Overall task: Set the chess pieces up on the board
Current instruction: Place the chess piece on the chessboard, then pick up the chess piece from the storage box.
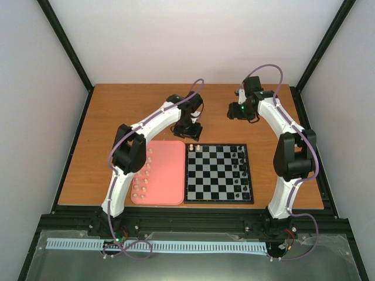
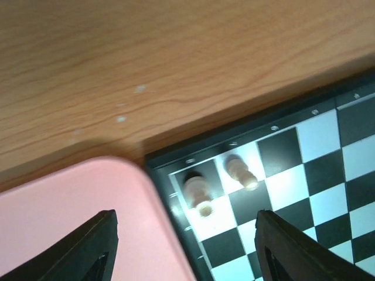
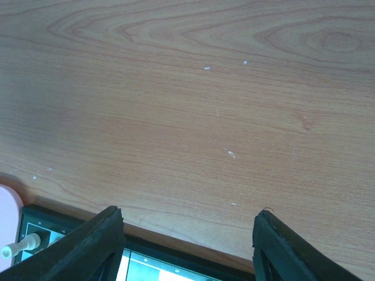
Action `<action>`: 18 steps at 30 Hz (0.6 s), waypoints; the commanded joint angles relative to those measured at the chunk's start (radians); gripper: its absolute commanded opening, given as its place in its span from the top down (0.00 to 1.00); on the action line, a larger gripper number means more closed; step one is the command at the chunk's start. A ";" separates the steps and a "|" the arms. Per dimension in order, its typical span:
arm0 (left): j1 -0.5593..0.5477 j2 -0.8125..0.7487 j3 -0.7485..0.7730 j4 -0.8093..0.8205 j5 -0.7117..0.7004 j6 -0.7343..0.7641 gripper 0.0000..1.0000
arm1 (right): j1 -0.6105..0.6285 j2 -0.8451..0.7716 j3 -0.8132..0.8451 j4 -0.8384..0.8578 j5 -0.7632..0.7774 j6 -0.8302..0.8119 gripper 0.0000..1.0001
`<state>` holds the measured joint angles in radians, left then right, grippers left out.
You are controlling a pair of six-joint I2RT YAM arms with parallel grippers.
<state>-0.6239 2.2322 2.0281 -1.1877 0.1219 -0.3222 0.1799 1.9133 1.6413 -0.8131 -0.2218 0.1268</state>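
Note:
Next, I move my left gripper to the pink tray and close it on the farthest cream piece [image 1: 150, 150] in the row nearer the chequered board.
The chequered board [image 1: 218, 174] lies mid-table, right of the pink tray [image 1: 166, 172]. Two cream pieces [image 1: 194, 147] stand on its far-left corner squares; they also show in the left wrist view [image 2: 197, 192]. Several more cream pieces [image 1: 142, 178] stand along the tray's left side. Black pieces [image 1: 239, 170] fill the board's right columns. My left gripper [image 1: 188, 130] hovers open and empty just beyond the board's far-left corner; its fingers [image 2: 96, 246] straddle tray and board. My right gripper [image 1: 232, 111] is open and empty above bare table beyond the board's far edge [image 3: 176, 266].
The wooden table [image 1: 129, 111] is bordered by a black frame and white walls. A cream piece [image 3: 20, 246] shows at the lower left of the right wrist view, by the tray's corner [image 3: 7, 211].

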 commanded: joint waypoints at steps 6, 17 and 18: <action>0.203 -0.272 -0.325 0.050 -0.155 -0.045 0.46 | -0.009 -0.048 0.017 0.005 -0.041 -0.007 0.39; 0.242 -0.312 -0.554 0.164 -0.151 -0.050 0.52 | -0.007 -0.045 0.009 0.003 -0.056 -0.004 0.39; 0.242 -0.308 -0.561 0.171 -0.154 -0.050 0.53 | -0.008 -0.046 0.008 0.003 -0.055 -0.003 0.39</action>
<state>-0.3771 1.9339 1.4849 -1.0840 -0.0311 -0.3580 0.1791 1.9095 1.6421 -0.8131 -0.2699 0.1272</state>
